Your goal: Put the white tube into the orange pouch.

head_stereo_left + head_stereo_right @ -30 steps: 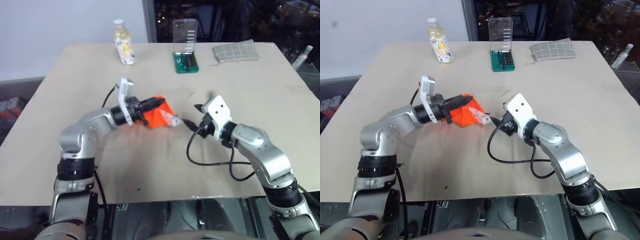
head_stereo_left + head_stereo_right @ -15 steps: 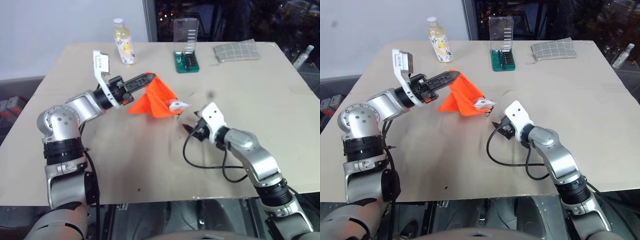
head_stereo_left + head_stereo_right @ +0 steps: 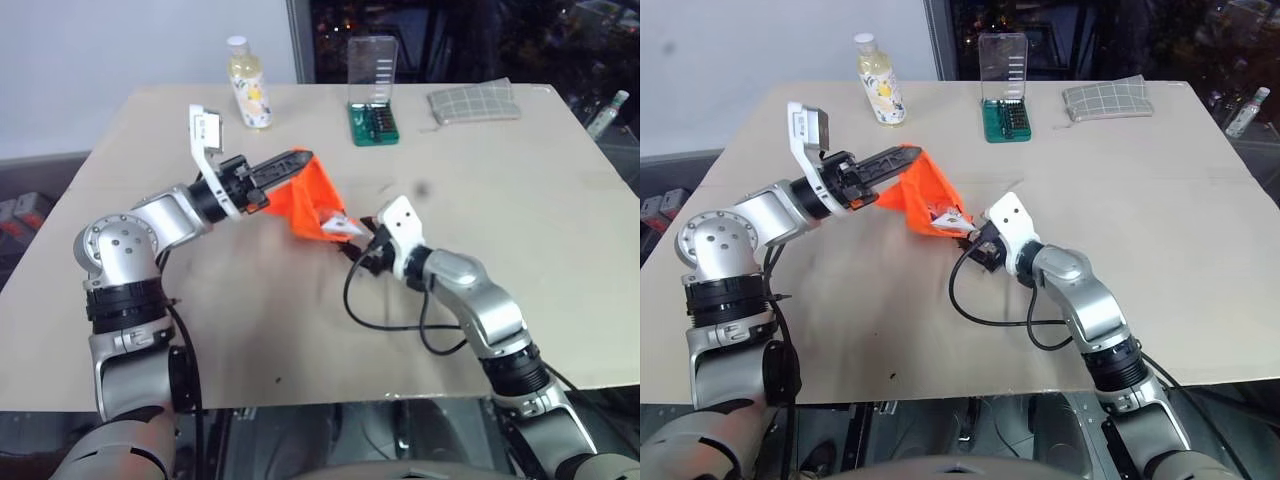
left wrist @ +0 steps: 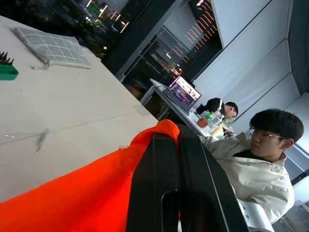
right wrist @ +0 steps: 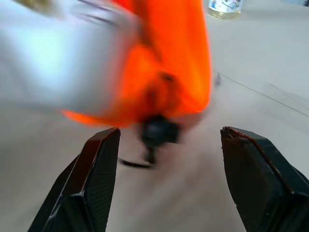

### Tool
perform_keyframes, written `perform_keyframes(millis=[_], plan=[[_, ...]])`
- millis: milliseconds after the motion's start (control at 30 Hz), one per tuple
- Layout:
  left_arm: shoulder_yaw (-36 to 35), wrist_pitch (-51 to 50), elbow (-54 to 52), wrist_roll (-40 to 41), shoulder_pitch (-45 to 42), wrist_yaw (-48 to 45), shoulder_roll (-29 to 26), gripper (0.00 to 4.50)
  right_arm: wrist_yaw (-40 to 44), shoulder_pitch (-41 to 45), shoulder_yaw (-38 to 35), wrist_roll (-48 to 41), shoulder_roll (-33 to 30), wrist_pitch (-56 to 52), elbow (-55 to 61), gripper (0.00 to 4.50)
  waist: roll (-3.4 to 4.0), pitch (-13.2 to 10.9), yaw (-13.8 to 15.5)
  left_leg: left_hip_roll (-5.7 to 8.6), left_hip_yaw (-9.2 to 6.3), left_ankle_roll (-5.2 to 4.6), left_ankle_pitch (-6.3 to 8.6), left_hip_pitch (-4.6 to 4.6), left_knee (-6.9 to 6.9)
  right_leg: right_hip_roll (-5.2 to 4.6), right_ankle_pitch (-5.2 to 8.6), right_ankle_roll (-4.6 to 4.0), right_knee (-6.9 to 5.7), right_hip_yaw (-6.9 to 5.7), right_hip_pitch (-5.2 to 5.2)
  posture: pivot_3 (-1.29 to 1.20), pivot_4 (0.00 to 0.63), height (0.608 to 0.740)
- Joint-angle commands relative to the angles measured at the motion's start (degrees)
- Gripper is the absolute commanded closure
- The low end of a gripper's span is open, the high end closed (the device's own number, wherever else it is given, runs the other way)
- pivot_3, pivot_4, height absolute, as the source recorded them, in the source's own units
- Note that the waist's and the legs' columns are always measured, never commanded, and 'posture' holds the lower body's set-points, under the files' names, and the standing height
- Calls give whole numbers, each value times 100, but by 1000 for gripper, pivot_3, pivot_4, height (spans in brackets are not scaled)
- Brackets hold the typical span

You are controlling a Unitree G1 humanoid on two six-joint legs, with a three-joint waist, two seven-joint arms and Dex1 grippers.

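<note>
Next, I release the orange pouch with my left gripper on the bare table [image 3: 371,236] before the green bit case.
The orange pouch [image 3: 312,198] hangs above the table, pinched at its top corner by my shut left gripper [image 3: 298,160]. In the left wrist view the black fingers [image 4: 178,183] close on the orange fabric [image 4: 72,193]. The white tube [image 3: 340,225] pokes out at the pouch's lower, open edge, next to the black drawstring stopper [image 5: 157,133]. My right gripper [image 3: 362,250] is low over the table just right of that edge. Its fingers [image 5: 91,179] stand open with nothing between them, pointing at the pouch [image 5: 178,58] and the blurred tube [image 5: 58,53].
At the table's far side stand a clear bottle [image 3: 247,85], a green bit case [image 3: 372,95] and a grey checked cloth [image 3: 472,102]. A black cable [image 3: 400,325] loops beside my right arm. Two seated people [image 4: 260,164] show beyond the table.
My left gripper has lifted the pouch off the table and swung it up. My right gripper has moved left, close to the pouch's lower edge and the tube.
</note>
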State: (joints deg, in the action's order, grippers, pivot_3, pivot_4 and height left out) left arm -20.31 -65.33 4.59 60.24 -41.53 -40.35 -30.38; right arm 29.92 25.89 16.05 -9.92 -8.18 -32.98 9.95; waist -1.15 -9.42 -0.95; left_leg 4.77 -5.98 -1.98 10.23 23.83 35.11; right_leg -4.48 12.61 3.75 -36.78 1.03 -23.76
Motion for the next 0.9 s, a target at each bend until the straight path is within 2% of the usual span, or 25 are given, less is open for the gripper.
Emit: perform_keyframes(millis=[33,367,467,633,800,900], plan=[[-194,57,-339,249,-56,48,-36,4500,137,136,26,-176,98,2,70,1165,0,0,-1,0,0,0,0,0,0,0,0,0,0,0,0,0,150,740],[-163,81,-366,306,-93,161,-30,4500,112,498,-187,-232,244,182,-665,1165,0,0,2,1,0,2,-1,-1,0,0,0,-1,0,0,-1,0,150,740],[-161,90,-356,303,-94,176,-31,4500,189,496,-202,-270,189,136,-654,2001,0,0,1,2,0,2,-1,0,-1,-1,0,-1,0,0,-1,0,150,740],[-163,100,-354,323,-80,204,-27,4500,260,443,-223,-330,185,111,-603,4473,0,0,-3,1,0,3,-1,0,-3,0,0,-1,0,1,-2,0,150,740],[-150,136,-318,323,-78,219,-30,4500,250,292,-255,-342,111,82,-436,4473,0,0,-3,1,0,2,-1,0,-3,0,0,-1,0,1,-2,0,150,740],[-91,209,-307,215,-49,180,-60,4500,199,4,-337,-182,-337,-53,56,4473,0,0,23,3,-1,3,0,1,-3,-2,0,-1,1,0,-2,0,150,740]])
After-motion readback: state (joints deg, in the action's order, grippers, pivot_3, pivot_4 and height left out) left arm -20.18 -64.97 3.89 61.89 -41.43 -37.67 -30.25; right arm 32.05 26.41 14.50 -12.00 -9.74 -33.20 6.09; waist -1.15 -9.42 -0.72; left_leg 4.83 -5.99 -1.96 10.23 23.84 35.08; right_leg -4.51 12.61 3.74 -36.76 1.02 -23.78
